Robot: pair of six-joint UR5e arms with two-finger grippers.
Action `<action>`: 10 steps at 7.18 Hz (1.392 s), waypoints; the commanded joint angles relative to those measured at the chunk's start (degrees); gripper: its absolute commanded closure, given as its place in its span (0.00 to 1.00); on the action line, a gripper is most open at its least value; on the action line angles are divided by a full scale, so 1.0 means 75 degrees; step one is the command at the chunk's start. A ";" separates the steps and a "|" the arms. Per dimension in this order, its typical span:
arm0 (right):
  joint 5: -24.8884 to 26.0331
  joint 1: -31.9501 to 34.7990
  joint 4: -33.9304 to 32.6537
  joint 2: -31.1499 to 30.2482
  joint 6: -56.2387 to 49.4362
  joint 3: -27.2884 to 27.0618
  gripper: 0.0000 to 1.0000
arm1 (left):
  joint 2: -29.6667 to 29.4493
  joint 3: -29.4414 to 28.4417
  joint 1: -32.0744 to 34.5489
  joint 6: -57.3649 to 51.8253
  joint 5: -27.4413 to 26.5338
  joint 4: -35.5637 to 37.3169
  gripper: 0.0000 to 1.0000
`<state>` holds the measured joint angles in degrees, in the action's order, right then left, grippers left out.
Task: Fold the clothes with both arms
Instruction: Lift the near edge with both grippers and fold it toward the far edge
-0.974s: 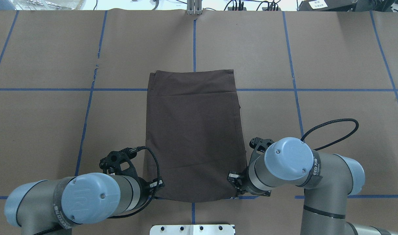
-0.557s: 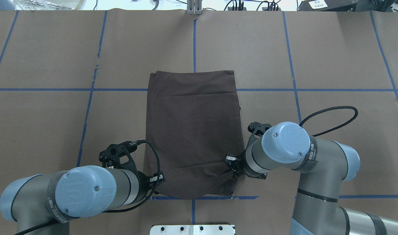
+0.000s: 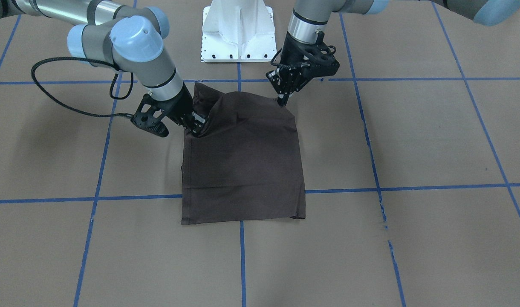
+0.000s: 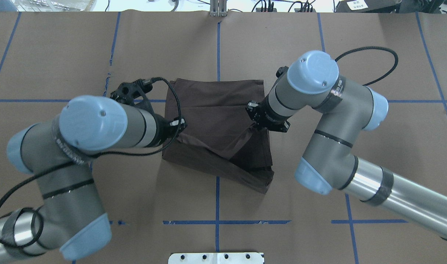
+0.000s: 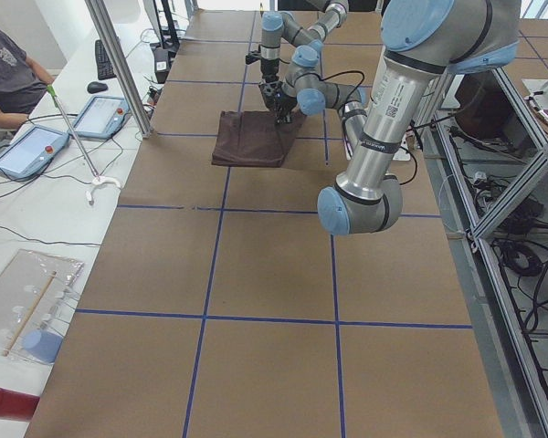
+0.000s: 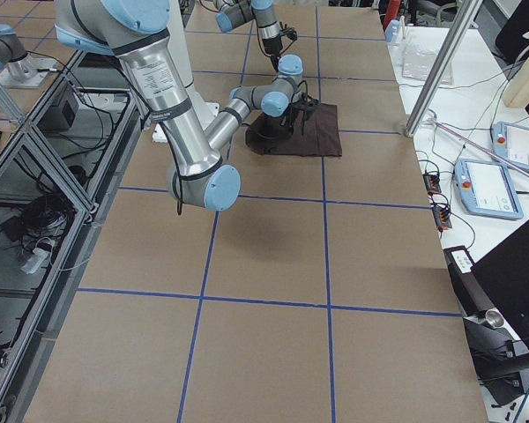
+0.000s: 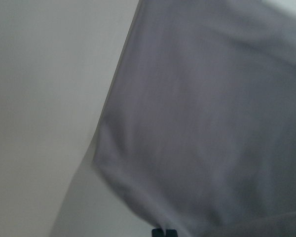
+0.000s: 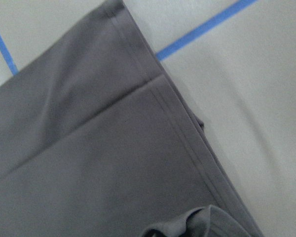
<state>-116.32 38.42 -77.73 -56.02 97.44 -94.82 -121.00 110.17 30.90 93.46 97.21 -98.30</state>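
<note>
I should let go of the T-shirt's near corner with my right gripper just short of its far corner (image 3: 185, 235) on the same side.
The dark brown T-shirt (image 4: 212, 110) lies folded in a rectangle mid-table, and its near part is raised and draped in folds. My left gripper (image 4: 177, 126) is shut on the shirt's near-left corner and holds it above the cloth. It shows at the right in the front-facing view (image 3: 281, 100). My right gripper (image 4: 254, 123) is shut on the near-right corner, and shows at the left in the front-facing view (image 3: 196, 128). The far part of the shirt (image 3: 243, 192) lies flat. The collar, lettering and tags are hidden. Both wrist views show only cloth (image 7: 212, 123) (image 8: 89, 163) over the table.
The table (image 4: 373, 146) is covered in brown paper with blue tape lines. The white pedestal base (image 3: 238, 38) stands at the robot's side. An operator (image 5: 9, 73) sits beyond the far edge with tablets (image 5: 32, 151) and a metal pole (image 5: 119, 64).
Both grippers have lifted the shirt's near edge and carried it away from the robot, toward the far edge. The near half now hangs raised over the rest.
</note>
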 commanded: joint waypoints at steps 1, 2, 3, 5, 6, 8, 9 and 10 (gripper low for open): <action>-0.0405 0.0711 0.1126 0.1180 -0.0042 0.2573 1.00 | -0.0679 -0.2571 0.1056 -0.0482 0.0292 -0.1943 1.00; -0.0394 0.0736 0.1489 0.1676 -0.0054 0.3573 1.00 | -0.0845 -0.3268 0.1303 -0.0775 0.0292 -0.2381 1.00; -0.0370 0.0748 0.1887 0.1762 -0.0054 0.3955 1.00 | -0.0894 -0.3577 0.1434 -0.0975 0.0292 -0.2687 1.00; -0.0370 0.0911 0.1902 0.1938 -0.0042 0.4145 1.00 | -0.1267 -0.3930 0.1516 -0.0989 0.0292 -0.2737 1.00; -0.0417 0.1063 0.1902 0.1950 -0.0042 0.4169 1.00 | -0.1385 -0.4071 0.1575 -0.0989 0.0304 -0.2749 1.00; -0.0475 0.1251 0.1902 0.1950 -0.0031 0.4251 1.00 | -0.1689 -0.4619 0.1797 -0.0931 0.0304 -0.2831 1.00; -0.0522 0.1379 0.1902 0.1973 -0.0031 0.4437 1.00 | -0.2132 -0.5354 0.1926 -0.0895 0.0304 -0.2924 0.67; -0.0534 0.1415 0.1902 0.2159 -0.0089 0.4555 0.01 | -0.2670 -0.6428 0.1962 -0.0941 0.0269 -0.3748 0.01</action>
<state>-120.10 48.40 -63.46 -40.98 97.11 -61.85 -136.67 70.27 44.96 86.54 99.44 -121.37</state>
